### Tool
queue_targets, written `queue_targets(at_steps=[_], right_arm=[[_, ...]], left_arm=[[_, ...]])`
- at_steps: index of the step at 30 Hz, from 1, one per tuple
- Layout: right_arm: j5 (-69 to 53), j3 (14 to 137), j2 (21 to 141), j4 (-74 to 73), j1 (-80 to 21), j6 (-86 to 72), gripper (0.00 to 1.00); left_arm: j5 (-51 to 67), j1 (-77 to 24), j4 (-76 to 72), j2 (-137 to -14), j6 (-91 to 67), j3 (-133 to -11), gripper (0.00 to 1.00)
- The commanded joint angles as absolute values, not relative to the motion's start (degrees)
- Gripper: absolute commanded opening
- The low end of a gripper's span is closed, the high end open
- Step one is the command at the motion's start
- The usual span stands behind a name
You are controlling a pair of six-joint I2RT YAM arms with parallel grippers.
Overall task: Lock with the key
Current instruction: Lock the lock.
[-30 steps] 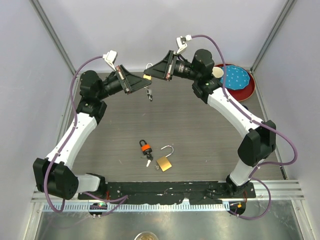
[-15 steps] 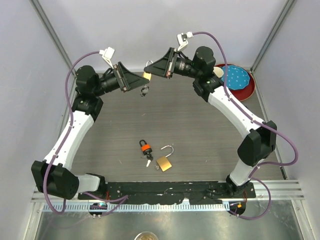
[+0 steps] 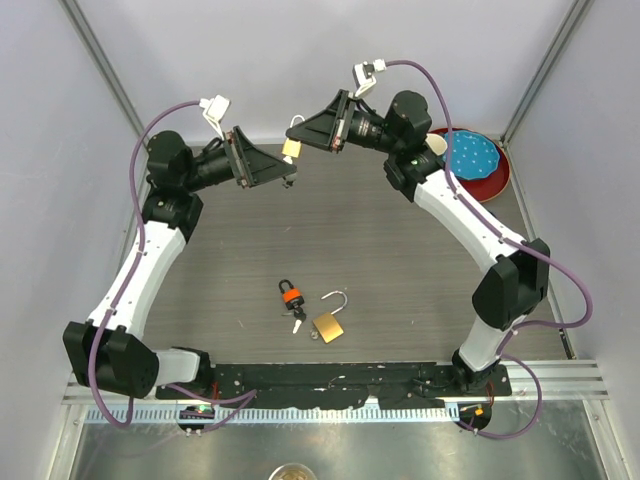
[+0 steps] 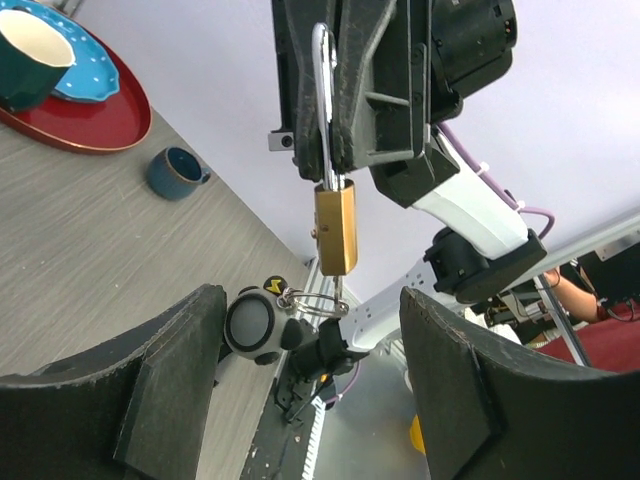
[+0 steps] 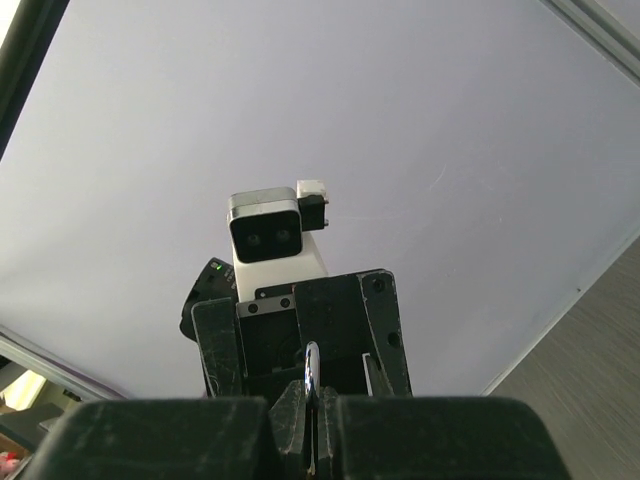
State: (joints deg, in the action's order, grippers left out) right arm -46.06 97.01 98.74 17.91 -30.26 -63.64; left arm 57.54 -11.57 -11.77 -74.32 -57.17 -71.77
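I should release the hanging brass padlock, now high above the middle of the table, from my right gripper on the bare table (image 3: 307, 249) just past the small black-and-orange padlock.
A brass padlock (image 4: 335, 228) hangs in the air high above the middle of the table, held by its steel shackle (image 4: 322, 100). My right gripper (image 3: 303, 132) is shut on that shackle (image 5: 312, 385). A key (image 4: 338, 285) sticks out of the lock's underside, and its ring carries a round grey charm (image 4: 250, 322). My left gripper (image 4: 310, 385) is open just below the lock. The key ring and charm hang between its wide-apart fingers (image 4: 170, 390), apart from both pads. In the top view the left gripper (image 3: 283, 175) sits lower left of the padlock (image 3: 291, 148).
A second brass padlock (image 3: 329, 323) with an open shackle and a small black-and-orange padlock (image 3: 291, 295) lie near the table's front middle. A red tray (image 3: 497, 178) with a blue plate and a cup stands at the back right. A small blue cup (image 4: 175, 172) sits beside it.
My left gripper has opened, let go of the key and stayed just below the lock. The right gripper has lifted the padlock slightly, and the key stays in the lock.
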Motion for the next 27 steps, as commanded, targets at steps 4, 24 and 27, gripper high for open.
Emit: queue_targets(at_steps=[4,24,27], right_arm=[[-46.32,99.93,99.05,25.66,-29.71,-67.94,0.01],[-46.23,100.46,100.02,27.42,-28.74,-69.96,0.02],[-46.49,100.37,100.11,27.6,-28.21,-70.14,0.02]], left_arm=[[62.05,-12.66,-15.47,-74.36,-58.45,-71.63,0.7],[62.31,-14.68,-18.63,-74.88,-61.43,-67.68,0.05],[62.14,-14.76,-19.51,-74.44,-62.22,-66.62,0.0]])
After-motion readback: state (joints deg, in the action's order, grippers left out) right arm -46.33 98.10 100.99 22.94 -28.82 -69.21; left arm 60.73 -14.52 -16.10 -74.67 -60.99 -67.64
